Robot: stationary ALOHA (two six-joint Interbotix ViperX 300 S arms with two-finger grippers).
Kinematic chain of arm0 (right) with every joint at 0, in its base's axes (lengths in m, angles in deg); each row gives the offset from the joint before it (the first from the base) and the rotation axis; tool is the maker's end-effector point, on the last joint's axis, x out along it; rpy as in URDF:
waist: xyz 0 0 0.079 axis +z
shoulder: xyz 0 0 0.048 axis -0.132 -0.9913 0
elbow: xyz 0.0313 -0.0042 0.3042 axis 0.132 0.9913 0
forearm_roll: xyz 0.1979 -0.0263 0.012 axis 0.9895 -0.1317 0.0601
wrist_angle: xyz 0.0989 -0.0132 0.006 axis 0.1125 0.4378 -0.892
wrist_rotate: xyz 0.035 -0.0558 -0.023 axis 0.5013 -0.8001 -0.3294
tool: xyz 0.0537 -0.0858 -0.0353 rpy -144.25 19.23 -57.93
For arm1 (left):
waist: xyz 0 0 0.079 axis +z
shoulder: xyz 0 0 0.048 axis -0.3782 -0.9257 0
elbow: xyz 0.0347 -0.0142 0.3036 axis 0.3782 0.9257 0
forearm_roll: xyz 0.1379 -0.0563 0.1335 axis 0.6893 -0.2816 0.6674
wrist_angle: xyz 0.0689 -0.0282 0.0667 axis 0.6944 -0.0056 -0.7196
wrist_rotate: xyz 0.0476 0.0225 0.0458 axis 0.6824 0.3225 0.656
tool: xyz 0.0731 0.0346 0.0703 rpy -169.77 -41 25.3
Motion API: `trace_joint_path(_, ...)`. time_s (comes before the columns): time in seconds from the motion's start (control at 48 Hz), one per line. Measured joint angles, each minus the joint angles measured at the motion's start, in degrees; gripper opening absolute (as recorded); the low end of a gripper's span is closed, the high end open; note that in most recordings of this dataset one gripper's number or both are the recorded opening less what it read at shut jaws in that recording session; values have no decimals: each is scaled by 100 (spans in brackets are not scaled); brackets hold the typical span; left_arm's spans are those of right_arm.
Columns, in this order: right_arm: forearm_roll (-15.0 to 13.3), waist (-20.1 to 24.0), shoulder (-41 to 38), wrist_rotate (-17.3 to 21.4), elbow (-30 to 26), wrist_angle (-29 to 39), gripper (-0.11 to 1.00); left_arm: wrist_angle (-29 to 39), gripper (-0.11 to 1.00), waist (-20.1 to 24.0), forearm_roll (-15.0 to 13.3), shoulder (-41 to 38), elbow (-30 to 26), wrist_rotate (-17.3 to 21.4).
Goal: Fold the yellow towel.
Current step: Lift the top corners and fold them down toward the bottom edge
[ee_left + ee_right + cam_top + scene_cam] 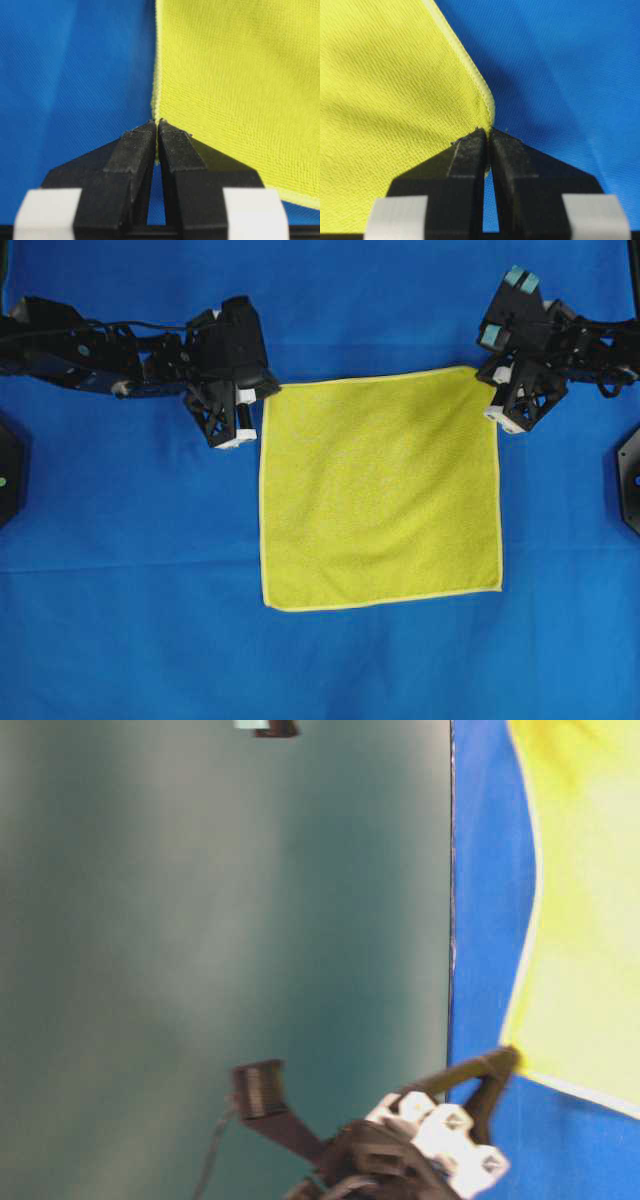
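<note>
Next, my right gripper releases the yellow towel's far corner on top of the matching near corner (499, 585). The towel lies flat on the blue cloth now.
The yellow towel (380, 490) lies flat and square on the blue cloth (130, 620) in the overhead view. My left gripper (272, 388) is shut on the towel's far left corner; the wrist view shows the corner (156, 117) pinched between the black fingertips (140, 142). My right gripper (484, 372) is shut on the far right corner, and its wrist view shows the hemmed corner (490, 117) caught between the fingertips (470, 147). In the table-level view the towel (590, 920) fills the right side with one gripper's black fingertip (500, 1065) at its corner.
The large blue cloth covers the whole table under the towel. Black arm bases stand at the left edge (8, 470) and right edge (630, 475). A dark green wall (220, 920) fills the left of the table-level view.
</note>
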Motion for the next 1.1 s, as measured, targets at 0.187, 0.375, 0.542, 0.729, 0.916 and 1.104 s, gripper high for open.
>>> trace_joint_path(0.187, 9, 9, 246, 9, 0, 132, 3, 114, 1, 0, 0, 141, -53, -44)
trace_joint_path(0.375, 26, 79, 281, 26, 9, 167, 3, 316, 1, -202, 0, 176, -53, -62)
trace_joint_path(0.542, 237, 457, 422, 26, 53, 343, 3, 677, 1, -606, 0, 360, -53, -132)
trace_joint_path(0.729, 554, 1230, 703, 308, 220, 536, 3, 949, 1, -1283, 0, 519, 44, -149)
trace_joint_path(0.916, 773, 2074, 861, 1002, 334, 633, 3, 967, 1, -1960, 0, 519, 70, -299)
trace_joint_path(1.104, 809, 3050, 879, 1960, 343, 615, 3, 967, 1, -2602, 0, 519, 70, -712)
